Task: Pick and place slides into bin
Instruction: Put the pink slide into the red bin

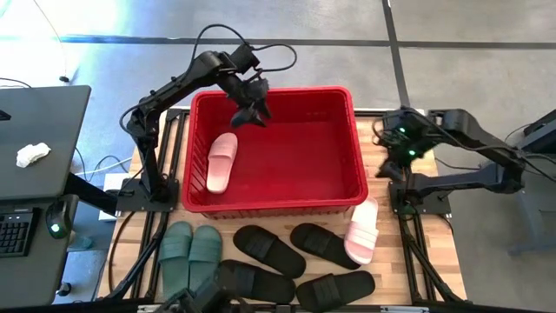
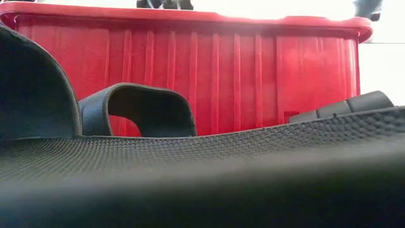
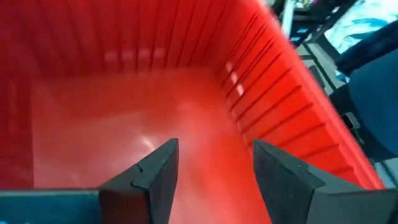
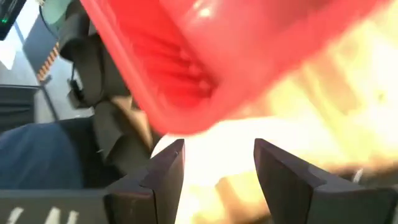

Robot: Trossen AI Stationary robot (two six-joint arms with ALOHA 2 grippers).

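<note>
The pink slide outside the red bin is next for my right gripper, which should move over to it and close on the outer side of its strap [image 1: 373, 232].
The red bin [image 1: 347, 148] stands in the middle of the table. One pale pink slide [image 1: 221, 161] lies inside it at its left side. My left gripper [image 1: 250, 111] hangs open and empty over the bin's far left part; its wrist view shows the bare bin floor [image 3: 143, 118] between the fingers. The other pink slide [image 1: 363, 230] leans against the bin's near right corner. The sage green pair [image 1: 189, 254] and the black slides [image 1: 295, 261] lie on the table in front of the bin. My right gripper [image 1: 393, 139] is open and empty beside the bin's right wall.
A black slide [image 2: 136, 111] lies right before the low camera and hides most of that view; the bin's near wall [image 2: 253, 76] rises behind it. A desk with a keyboard and mouse [image 1: 35, 174] stands left of the table. Bare wood shows right of the bin.
</note>
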